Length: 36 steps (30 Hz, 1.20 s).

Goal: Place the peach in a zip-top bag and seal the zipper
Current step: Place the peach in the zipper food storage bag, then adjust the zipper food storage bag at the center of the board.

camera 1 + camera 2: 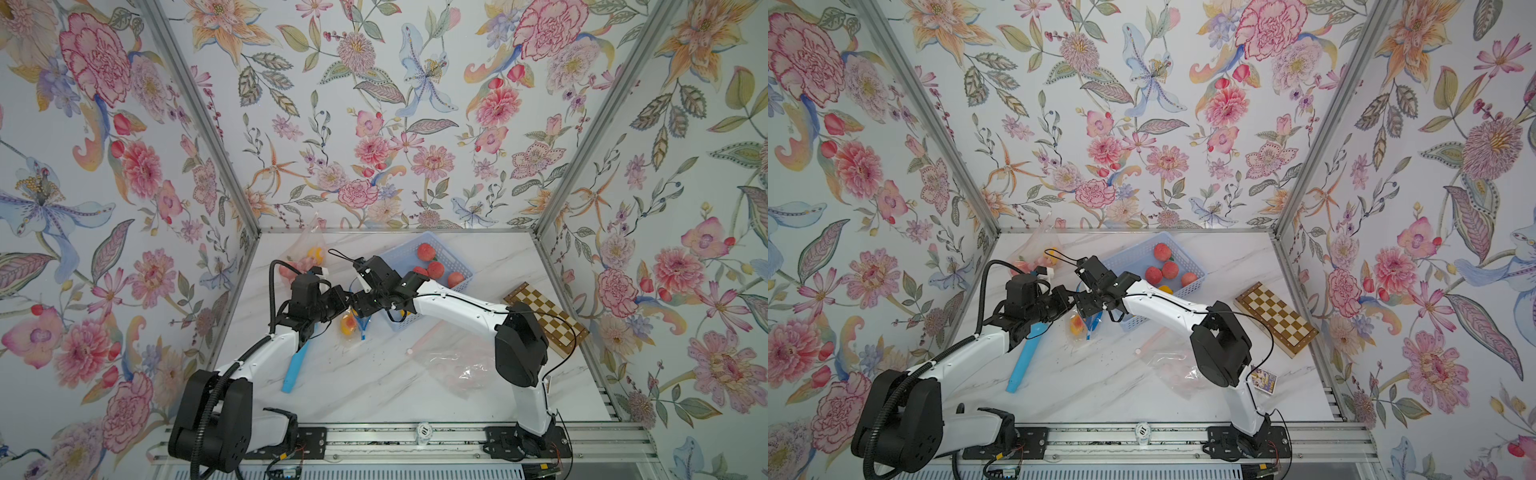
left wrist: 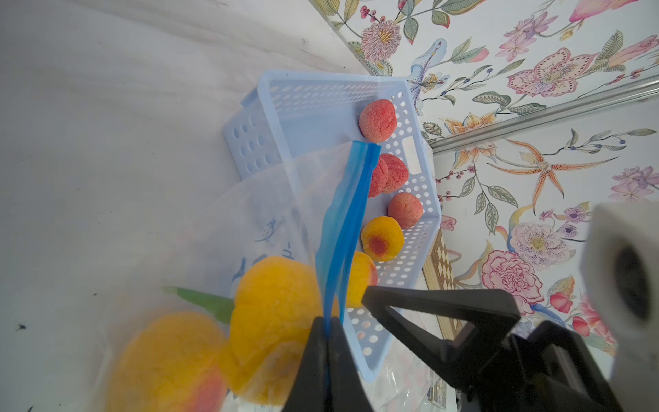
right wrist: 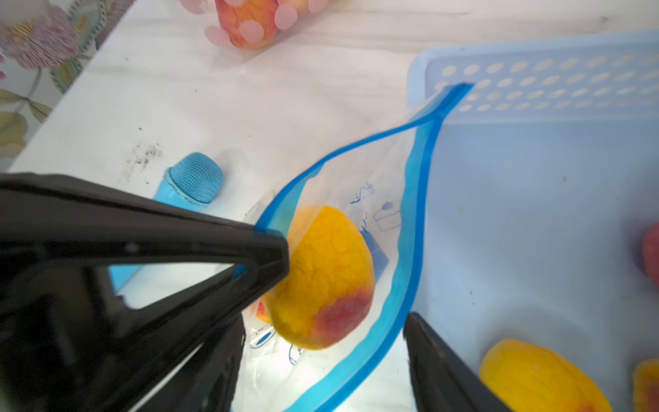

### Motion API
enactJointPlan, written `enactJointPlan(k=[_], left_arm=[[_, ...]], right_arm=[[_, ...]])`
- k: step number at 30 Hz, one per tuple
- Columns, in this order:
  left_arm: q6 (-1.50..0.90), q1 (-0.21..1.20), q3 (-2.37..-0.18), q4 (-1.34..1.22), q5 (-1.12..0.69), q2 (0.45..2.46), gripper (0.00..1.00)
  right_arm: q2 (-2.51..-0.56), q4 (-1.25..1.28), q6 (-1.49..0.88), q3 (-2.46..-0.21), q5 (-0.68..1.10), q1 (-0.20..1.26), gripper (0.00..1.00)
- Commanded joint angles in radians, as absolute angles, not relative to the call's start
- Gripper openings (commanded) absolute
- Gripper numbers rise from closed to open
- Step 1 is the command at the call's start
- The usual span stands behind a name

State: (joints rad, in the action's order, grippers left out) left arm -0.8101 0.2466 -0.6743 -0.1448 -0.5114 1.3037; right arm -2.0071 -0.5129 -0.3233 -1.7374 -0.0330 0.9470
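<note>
The bag's opening is too narrow to fit another peach, so I will first grip the piece of the bag's zipper on the basket's side (image 3: 406, 274) with my right gripper and pull it wide.
A clear zip-top bag (image 3: 378, 214) with a blue zipper strip (image 2: 347, 221) hangs open just left of the blue basket (image 1: 419, 245). A yellow peach (image 3: 321, 278) with a red blush sits inside it, and shows in both top views (image 1: 347, 324) (image 1: 1076, 325). My left gripper (image 2: 328, 342) is shut on one end of the zipper strip. My right gripper (image 3: 326, 374) is open, its fingers either side of the bag's mouth, holding nothing. The two grippers meet above the bag (image 1: 353, 301).
The basket (image 1: 1142, 249) holds several red and yellow peaches. A blue toy microphone (image 1: 295, 370) lies at the front left of the bag. More bagged fruit sits at the back left (image 1: 307, 253) and another bag at the front right (image 1: 457, 370). A chessboard (image 1: 544, 320) lies at the right.
</note>
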Motion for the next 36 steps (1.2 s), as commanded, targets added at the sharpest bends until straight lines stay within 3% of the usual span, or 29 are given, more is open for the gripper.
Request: enactJointPlan(k=[1, 6, 12, 26, 31, 33, 36], left_arm=[[-0.812, 0.238, -0.663, -0.167, -0.525, 1.299, 0.0], [-0.803, 0.238, -0.66, -0.149, -0.498, 1.276, 0.0], [-0.787, 0.239, -0.659, -0.12, -0.48, 1.26, 0.0], [-0.78, 0.238, -0.651, -0.106, -0.475, 1.241, 0.0], [-0.762, 0.237, -0.656, -0.077, -0.46, 1.221, 0.0], [-0.746, 0.237, -0.662, -0.054, -0.442, 1.211, 0.0], [-0.7, 0.236, -0.683, 0.004, -0.408, 1.196, 0.0]], right_arm=[[-1.91, -0.5, -0.406, -1.719, -0.013, 0.939, 0.71], [-1.856, -0.455, -0.575, -1.617, -0.028, 0.924, 0.61], [-1.805, -0.231, -0.747, -1.407, 0.089, 0.914, 0.49], [-1.856, -0.058, -0.854, -1.314, 0.184, 0.899, 0.51], [-1.892, -0.055, -0.867, -1.335, 0.206, 0.89, 0.48], [-1.894, -0.055, -0.863, -1.339, 0.209, 0.889, 0.4], [-1.88, -0.072, -0.835, -1.353, 0.204, 0.888, 0.18]])
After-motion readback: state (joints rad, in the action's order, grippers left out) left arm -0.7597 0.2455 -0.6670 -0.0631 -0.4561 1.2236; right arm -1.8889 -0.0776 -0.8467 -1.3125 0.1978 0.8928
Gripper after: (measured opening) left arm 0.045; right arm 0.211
